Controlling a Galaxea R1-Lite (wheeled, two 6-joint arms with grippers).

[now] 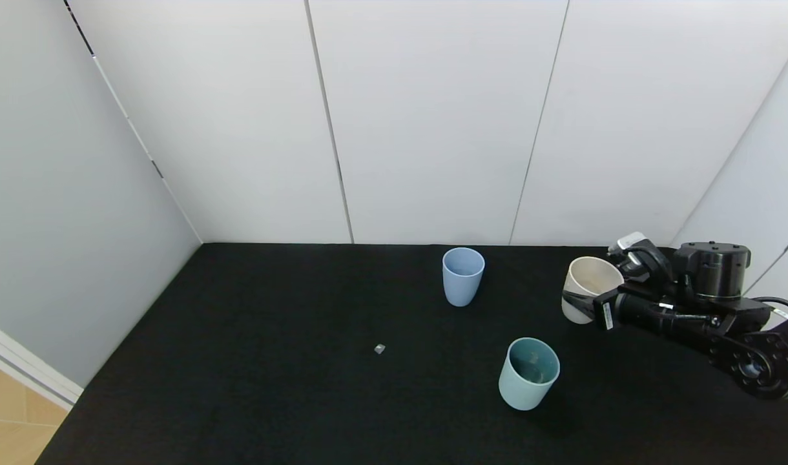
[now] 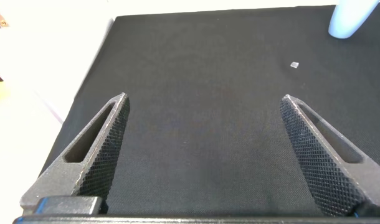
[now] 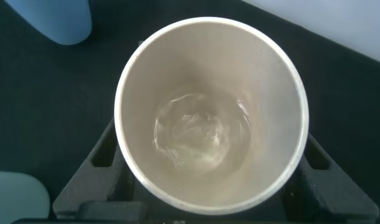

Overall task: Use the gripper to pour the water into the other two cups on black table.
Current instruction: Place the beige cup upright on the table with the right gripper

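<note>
My right gripper should set the cream-beige cup down on the bare black table [image 1: 575, 325] just behind the teal cup.
My right gripper [image 1: 586, 302] is shut on the cream-beige cup [image 1: 588, 284] at the right of the black table [image 1: 271, 361]; the cup leans slightly. In the right wrist view the fingers [image 3: 103, 155] sit on both sides of this cup [image 3: 209, 68], and rippled clear water [image 3: 199, 134] lies at its bottom. The periwinkle blue cup [image 1: 462, 276] stands upright farther left near the back wall. The teal cup [image 1: 528, 373] stands upright nearer the front. Both show at the edges of the right wrist view: blue [image 3: 53, 18], teal [image 3: 15, 196]. My left gripper [image 2: 204, 98] is open and empty over bare table.
A tiny grey speck [image 1: 380, 349] lies on the table left of the teal cup, also in the left wrist view [image 2: 294, 65]. White walls close the back and both sides. The table's left edge drops to a wooden floor [image 1: 6, 413].
</note>
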